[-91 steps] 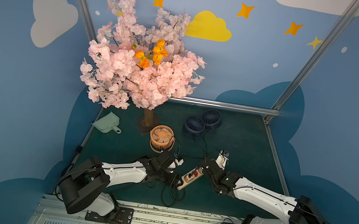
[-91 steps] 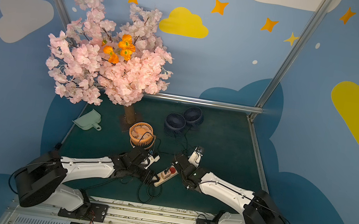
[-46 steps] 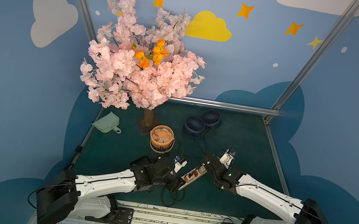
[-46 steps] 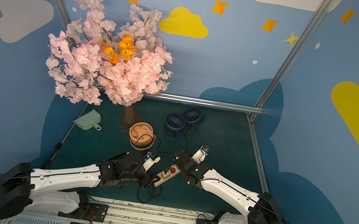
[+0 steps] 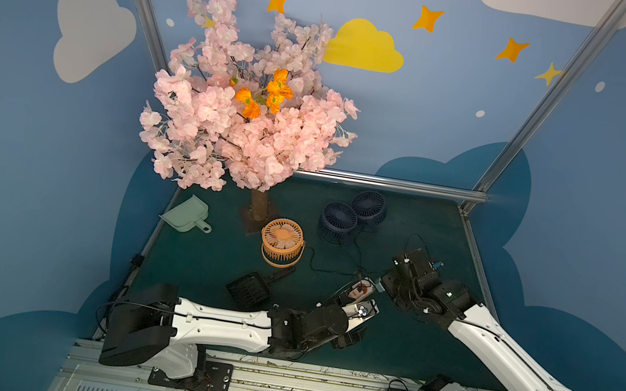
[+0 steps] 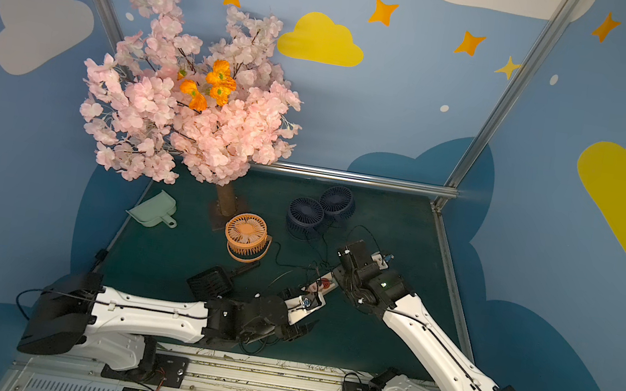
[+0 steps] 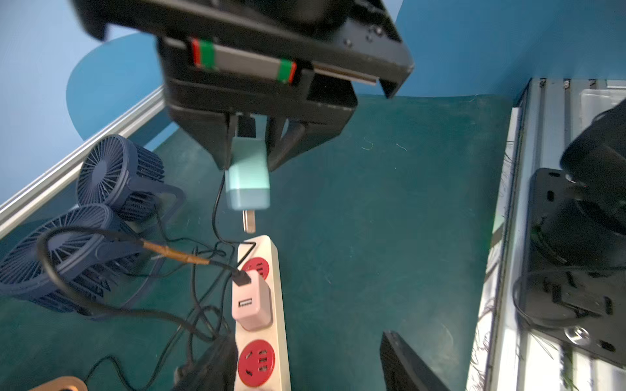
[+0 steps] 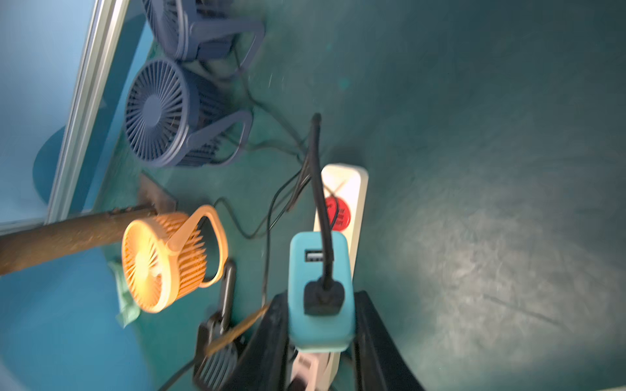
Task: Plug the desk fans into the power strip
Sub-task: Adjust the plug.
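My left gripper needs to grip the adapter's body (image 7: 248,170) and straighten it first, since my right gripper holds the light-blue adapter by its cable end and its prongs are slanting.
The cream power strip (image 5: 361,290) (image 7: 279,298) lies on the green mat between my two arms, its red sockets facing up. A pink adapter (image 7: 252,301) is plugged into one socket. My right gripper (image 8: 320,299) (image 5: 388,288) is shut on a light-blue adapter (image 8: 318,270) (image 7: 247,176) with a black cable. Its prongs (image 7: 249,221) hang just above the strip's far end. My left gripper (image 7: 305,369) is open at the strip's near end, one finger (image 7: 210,365) beside the strip. An orange desk fan (image 5: 282,242) stands further back; which fan the held cable serves I cannot tell.
Two navy fans (image 5: 339,219) (image 5: 368,207) stand behind the strip, their black cords tangled beside it. A black scoop (image 5: 251,288) lies left of the strip, and a mint dustpan (image 5: 186,216) at the far left. The blossom tree trunk (image 5: 259,205) rises behind the orange fan.
My left arm has stretched out low along the front edge and its jaws have widened. My right gripper has shifted slightly back and right with the blue adapter.
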